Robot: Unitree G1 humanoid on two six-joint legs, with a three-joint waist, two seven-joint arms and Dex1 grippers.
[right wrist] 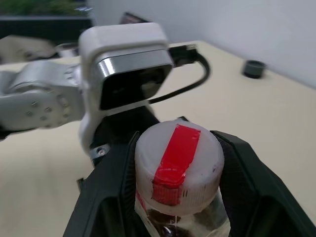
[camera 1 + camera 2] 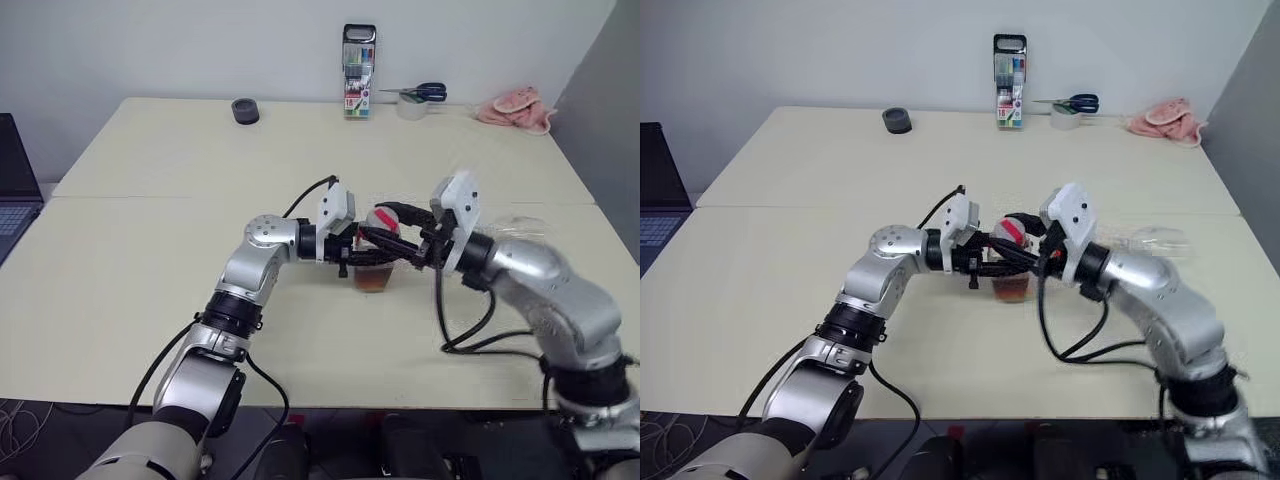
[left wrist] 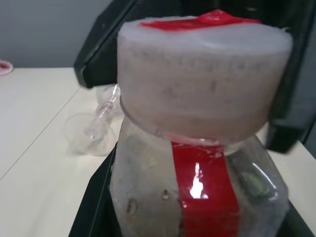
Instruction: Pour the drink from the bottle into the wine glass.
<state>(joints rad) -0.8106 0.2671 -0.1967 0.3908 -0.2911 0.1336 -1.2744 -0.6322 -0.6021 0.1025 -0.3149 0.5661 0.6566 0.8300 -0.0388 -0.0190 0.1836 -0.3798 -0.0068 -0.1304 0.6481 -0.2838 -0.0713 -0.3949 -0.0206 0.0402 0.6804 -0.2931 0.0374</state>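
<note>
The cap sits on the bottle, and my right gripper is turned toward my left gripper. So I need to open, swing back and regrip to unscrew the cap (image 1: 180,168).
The bottle (image 2: 376,268) stands upright at the table's middle, a small clear one with a red label strip (image 3: 205,190) and amber drink (image 2: 1012,290) in its lower part. My left gripper (image 2: 362,256) reaches in from the left and is shut on its body. From the right, my right gripper (image 2: 388,236) comes in level, its black fingers (image 1: 106,197) pressed against both sides of the white-and-red cap (image 1: 177,168). The wine glass (image 2: 1158,240) lies on its side on the table to the right, beyond my right arm; the left wrist view has the glass (image 3: 94,131) too.
At the back edge stand a tall marker case (image 2: 358,72), a small black round object (image 2: 245,111), scissors on a roll of tape (image 2: 415,98) and a pink cloth (image 2: 517,108). A laptop (image 2: 15,200) sits off the left side. A seam (image 2: 150,197) crosses the tabletop.
</note>
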